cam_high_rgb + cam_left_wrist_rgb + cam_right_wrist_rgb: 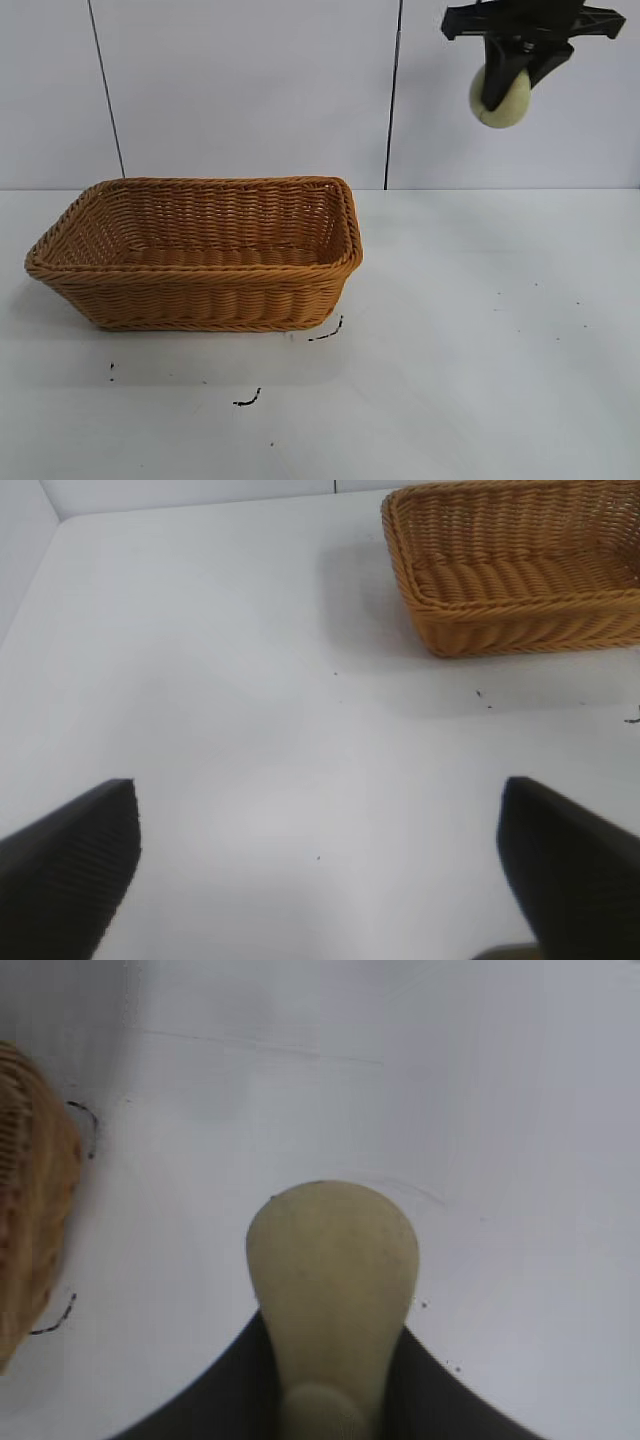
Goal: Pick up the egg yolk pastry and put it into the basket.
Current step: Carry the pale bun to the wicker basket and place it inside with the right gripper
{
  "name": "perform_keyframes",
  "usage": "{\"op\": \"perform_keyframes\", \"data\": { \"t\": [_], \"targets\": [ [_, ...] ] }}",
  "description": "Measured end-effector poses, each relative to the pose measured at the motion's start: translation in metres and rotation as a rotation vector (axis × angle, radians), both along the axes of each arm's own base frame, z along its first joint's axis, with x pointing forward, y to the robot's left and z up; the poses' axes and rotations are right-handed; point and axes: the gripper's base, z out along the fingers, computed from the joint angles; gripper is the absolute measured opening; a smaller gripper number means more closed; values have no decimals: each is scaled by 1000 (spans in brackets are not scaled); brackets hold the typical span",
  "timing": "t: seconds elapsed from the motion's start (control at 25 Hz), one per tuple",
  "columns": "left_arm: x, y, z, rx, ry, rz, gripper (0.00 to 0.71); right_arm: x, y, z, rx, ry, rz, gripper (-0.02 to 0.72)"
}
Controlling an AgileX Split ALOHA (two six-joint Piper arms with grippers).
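Next, my right gripper lets go of the egg yolk pastry on the basket's bottom just behind the middle of its front rim (pixel 229 254). The pastry is still high above the table.
My right gripper (pixel 506 92) is shut on the egg yolk pastry (pixel 512 103), a pale yellow-green bun, and holds it high above the table, to the right of the basket. In the right wrist view the pastry (pixel 333 1270) is squeezed between the dark jaws of the gripper (pixel 333 1360). The orange-brown wicker basket (pixel 200 300) stands on the table at the left, with nothing in it; its edge shows in the right wrist view (pixel 35 1210). My left gripper (pixel 320 860) is open over bare table, away from the basket (pixel 520 630); it does not show in the exterior view.
The white table (pixel 480 330) carries a few small black marks (pixel 247 400) in front of the basket. A pale wall with dark vertical seams (pixel 393 100) stands behind.
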Motion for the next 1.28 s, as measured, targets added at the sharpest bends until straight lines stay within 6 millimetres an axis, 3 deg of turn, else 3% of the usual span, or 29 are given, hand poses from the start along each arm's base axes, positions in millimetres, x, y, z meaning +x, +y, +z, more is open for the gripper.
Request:
{"op": "perform_keyframes", "data": {
  "t": [0.28, 0.44, 0.56, 0.8, 1.0, 1.08, 1.2, 1.28],
  "targets": [
    [0, 0, 0, 0, 0, 0, 697, -22, 87, -21, 36, -58, 184, 140],
    [0, 0, 0, 0, 0, 0, 697, -32, 133, -49, 62, -92, 271, 140],
    [0, 0, 0, 0, 0, 0, 697, -32, 153, -76, 78, -105, 296, 140],
    [0, 0, 0, 0, 0, 0, 697, -24, 166, -139, 40, -73, 308, 140],
    [0, 0, 0, 0, 0, 0, 697, -20, 165, -168, -3, -52, 302, 155],
    [0, 0, 0, 0, 0, 0, 697, -20, 165, -169, 6, -46, 281, 231],
    [0, 0, 0, 0, 0, 0, 697, -20, 165, -167, 16, -48, 266, 424],
    [0, 0, 0, 0, 0, 0, 697, -20, 165, -166, 17, -49, 265, 506]
  ]
}}
